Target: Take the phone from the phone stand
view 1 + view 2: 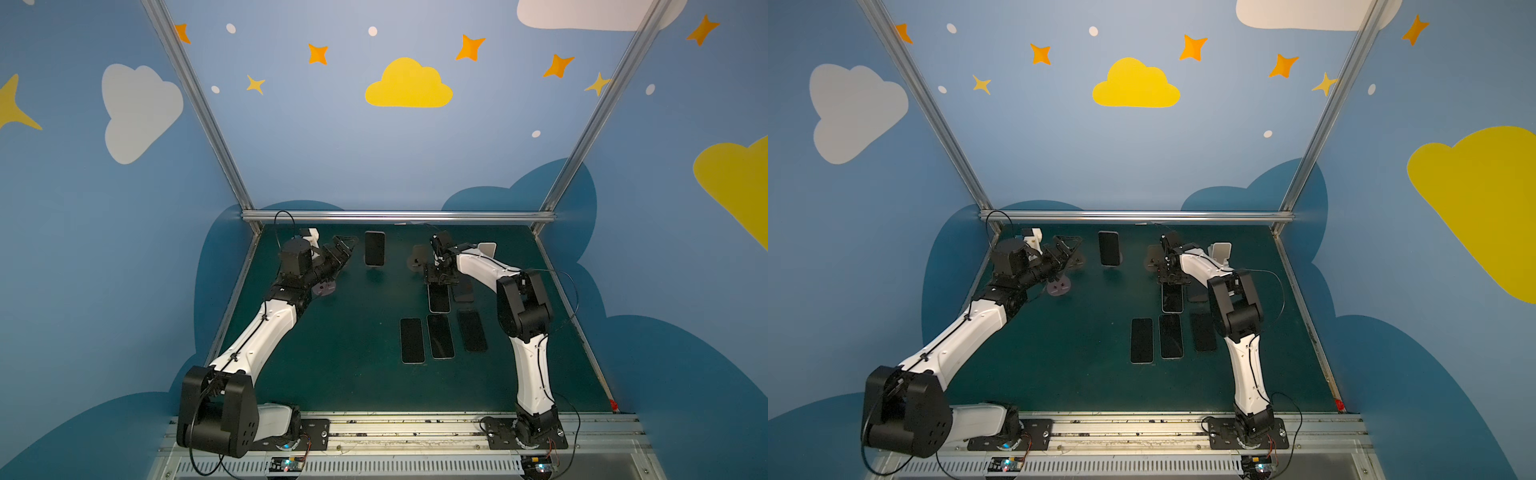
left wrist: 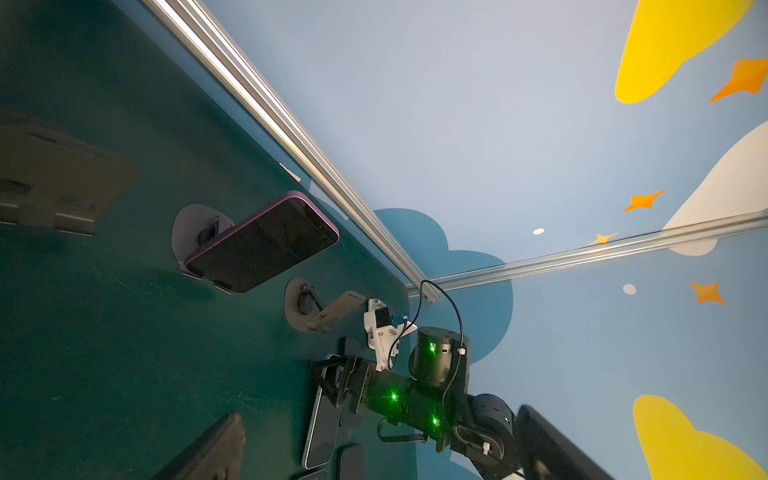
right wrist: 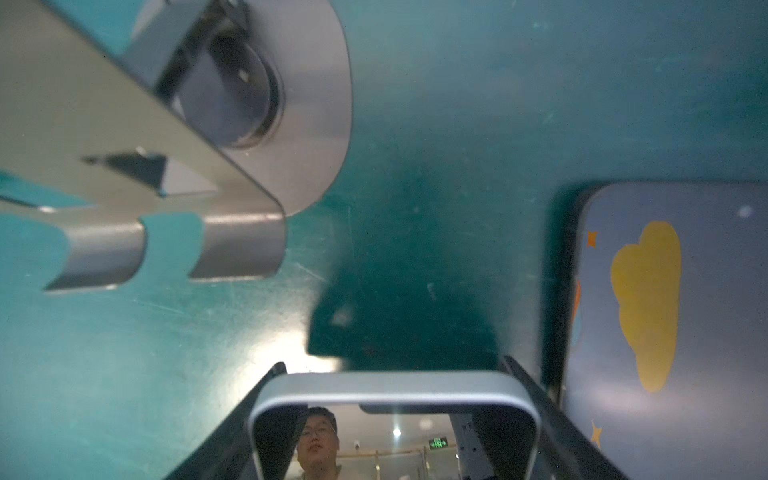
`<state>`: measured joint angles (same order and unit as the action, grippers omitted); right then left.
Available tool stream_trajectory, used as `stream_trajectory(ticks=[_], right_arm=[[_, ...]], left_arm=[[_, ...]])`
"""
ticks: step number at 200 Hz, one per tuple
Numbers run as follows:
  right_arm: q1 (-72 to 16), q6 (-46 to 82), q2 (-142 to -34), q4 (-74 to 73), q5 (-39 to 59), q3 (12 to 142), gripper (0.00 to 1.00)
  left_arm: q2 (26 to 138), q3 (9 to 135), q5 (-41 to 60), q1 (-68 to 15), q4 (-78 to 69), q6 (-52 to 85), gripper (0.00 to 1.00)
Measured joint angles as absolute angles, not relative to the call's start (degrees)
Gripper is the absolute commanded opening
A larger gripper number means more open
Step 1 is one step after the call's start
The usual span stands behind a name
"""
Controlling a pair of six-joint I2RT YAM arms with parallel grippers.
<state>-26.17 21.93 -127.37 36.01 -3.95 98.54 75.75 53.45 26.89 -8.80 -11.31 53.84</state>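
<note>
Next, I let go of the silver-edged phone with my right gripper on the green table (image 1: 435, 293), in front of the empty grey stand.
A purple-cased phone (image 1: 374, 248) (image 2: 262, 245) leans upright on its round-based phone stand (image 2: 189, 220) at the back middle of the green table. My left gripper (image 1: 348, 246) hangs open just left of it, nothing between its fingers (image 2: 208, 449). My right gripper (image 1: 439, 281) (image 3: 392, 370) is shut on the far end of a second, silver-edged phone (image 1: 439, 299) (image 3: 395, 382), which lies low over the table in front of an empty grey stand (image 1: 417, 257) (image 3: 124, 137). Whether this phone rests on the table I cannot tell.
Three phones (image 1: 440, 336) lie flat side by side mid-table, and another phone (image 1: 463, 291) (image 3: 665, 311) lies right beside the held one. An empty white stand (image 1: 488, 249) sits behind the right arm, a purplish stand (image 1: 325, 288) under the left wrist. Aluminium rails border the table.
</note>
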Motion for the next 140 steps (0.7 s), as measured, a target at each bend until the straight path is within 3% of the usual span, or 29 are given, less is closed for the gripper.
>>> stream_trajectory(ticks=[140], right_arm=[[-29.0,23.6,-131.8,42.0,-10.5,105.8,0.71]], left_arm=[[75.4,53.5,26.5,-8.8,-11.3,53.9,1.00]])
